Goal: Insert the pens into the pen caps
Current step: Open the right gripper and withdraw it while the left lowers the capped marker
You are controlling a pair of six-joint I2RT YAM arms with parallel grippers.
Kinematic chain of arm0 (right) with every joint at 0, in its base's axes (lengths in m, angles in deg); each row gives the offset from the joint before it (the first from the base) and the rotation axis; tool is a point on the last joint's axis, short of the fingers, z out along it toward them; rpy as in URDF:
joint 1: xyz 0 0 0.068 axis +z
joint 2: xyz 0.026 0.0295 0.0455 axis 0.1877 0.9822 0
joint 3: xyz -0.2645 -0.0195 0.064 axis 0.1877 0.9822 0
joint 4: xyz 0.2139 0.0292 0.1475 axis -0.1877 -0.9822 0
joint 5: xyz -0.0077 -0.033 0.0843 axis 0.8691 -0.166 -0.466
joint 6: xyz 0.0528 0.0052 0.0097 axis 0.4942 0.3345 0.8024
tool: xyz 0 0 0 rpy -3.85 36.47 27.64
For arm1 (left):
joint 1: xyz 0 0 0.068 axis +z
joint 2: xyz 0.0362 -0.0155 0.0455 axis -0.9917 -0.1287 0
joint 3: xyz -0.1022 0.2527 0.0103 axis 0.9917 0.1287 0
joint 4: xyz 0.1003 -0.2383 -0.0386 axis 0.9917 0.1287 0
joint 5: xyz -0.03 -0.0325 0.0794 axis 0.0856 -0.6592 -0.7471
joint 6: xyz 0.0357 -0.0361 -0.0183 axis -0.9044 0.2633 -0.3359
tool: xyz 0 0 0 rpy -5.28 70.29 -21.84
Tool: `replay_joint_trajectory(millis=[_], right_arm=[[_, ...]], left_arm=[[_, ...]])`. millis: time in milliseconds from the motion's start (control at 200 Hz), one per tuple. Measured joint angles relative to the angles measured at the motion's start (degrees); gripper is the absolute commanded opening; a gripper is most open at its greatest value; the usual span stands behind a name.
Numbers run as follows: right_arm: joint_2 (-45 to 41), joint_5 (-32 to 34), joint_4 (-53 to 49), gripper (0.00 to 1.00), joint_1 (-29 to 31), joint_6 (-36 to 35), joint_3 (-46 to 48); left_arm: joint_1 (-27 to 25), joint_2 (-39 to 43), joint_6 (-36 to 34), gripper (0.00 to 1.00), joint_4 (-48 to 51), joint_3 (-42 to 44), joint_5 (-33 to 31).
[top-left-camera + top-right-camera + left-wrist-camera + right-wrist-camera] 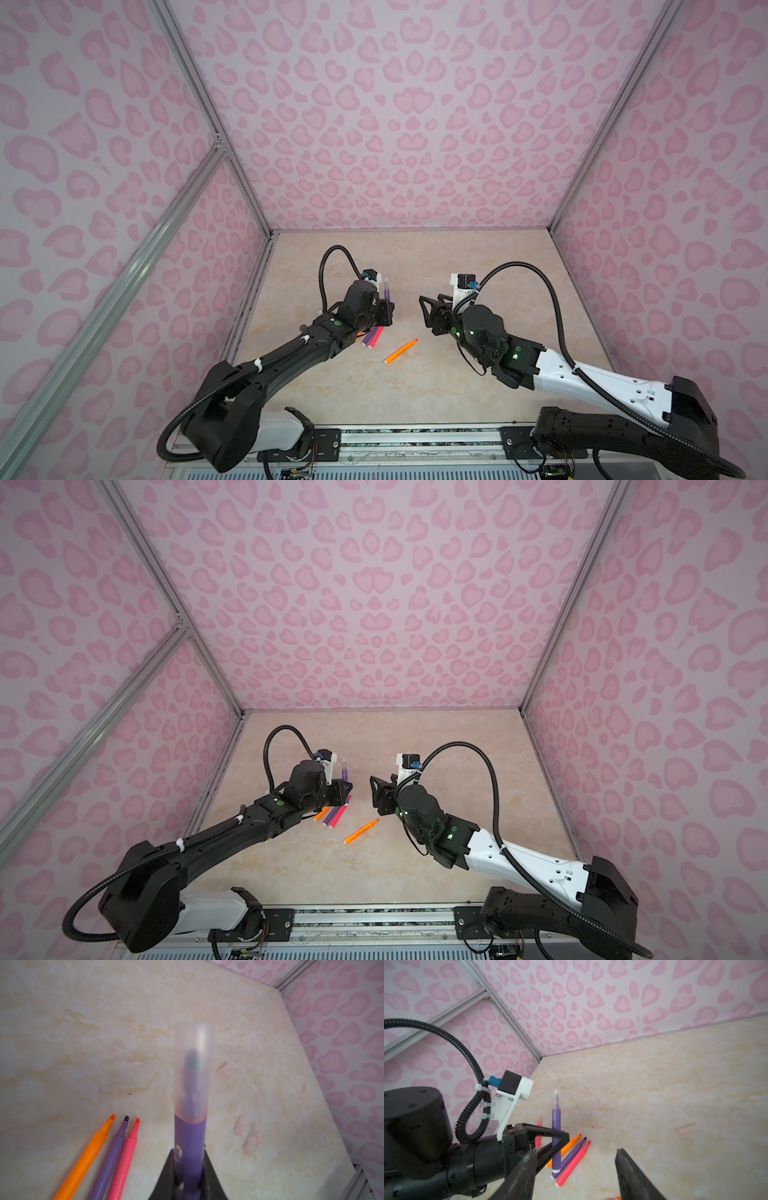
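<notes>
I should use my left gripper to set the capped purple pen free on the bare table (340,315) (16,1132), beside the orange end of the pen row.
My left gripper (388,309) (347,789) (189,1153) is shut on a purple pen (387,291) (344,771) (190,1142) that it holds roughly level, cap end toward the back. A clear pen cap (194,1064) (556,1097) sits over that pen's dark tip. My right gripper (428,309) (376,791) (576,1153) stands open and empty just right of it, apart from pen and cap. Orange (87,1157), purple (110,1161) and pink (124,1159) pens lie side by side on the table, uncapped, beneath the left gripper. Another orange pen (401,351) (361,831) lies alone nearer the front.
Faint loose pen caps (239,1128) (251,1145) (687,1127) lie on the beige marble table (478,266). A further pink pen (538,1126) shows behind the left gripper's fingers. Pink patterned walls (395,124) with aluminium frame rails close in the left, back and right.
</notes>
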Motion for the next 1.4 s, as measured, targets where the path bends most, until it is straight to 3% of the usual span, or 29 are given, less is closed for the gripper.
replay_joint_trajectory(millis=[165, 295, 375, 585, 735, 1025, 1400], right_arm=[[-1.5, 0.6, -4.1, 0.63, -10.4, -0.1, 0.6], [1.0, -2.1, -8.2, 0.61, -21.0, 2.7, -0.2], [3.2, -4.8, -10.1, 0.61, -24.3, 5.1, -0.2], [8.6, -11.8, -13.7, 0.61, -25.1, 6.6, -3.5], [9.3, -13.4, -14.6, 0.61, -25.1, 7.4, -3.9], [8.2, -15.0, -14.7, 0.61, -25.1, 7.4, -3.8], [8.7, -16.5, -15.0, 0.61, -25.1, 7.4, -4.4]], left_arm=[[0.0, -10.8, 1.8, 0.03, 7.7, -7.4, -3.1], [0.0, -14.6, 2.3, 0.03, 12.9, -10.5, -5.5], [0.0, -15.9, 2.4, 0.03, 15.0, -11.7, -7.0], [-1.7, -21.0, 0.6, 0.03, 17.1, -16.1, -4.3], [-1.9, -21.3, 0.0, 0.03, 18.3, -17.6, -6.6], [11.5, -15.8, 4.5, 0.03, 19.6, -10.5, -13.7], [16.0, -18.3, 6.8, 0.03, 20.1, -10.5, -15.8]])
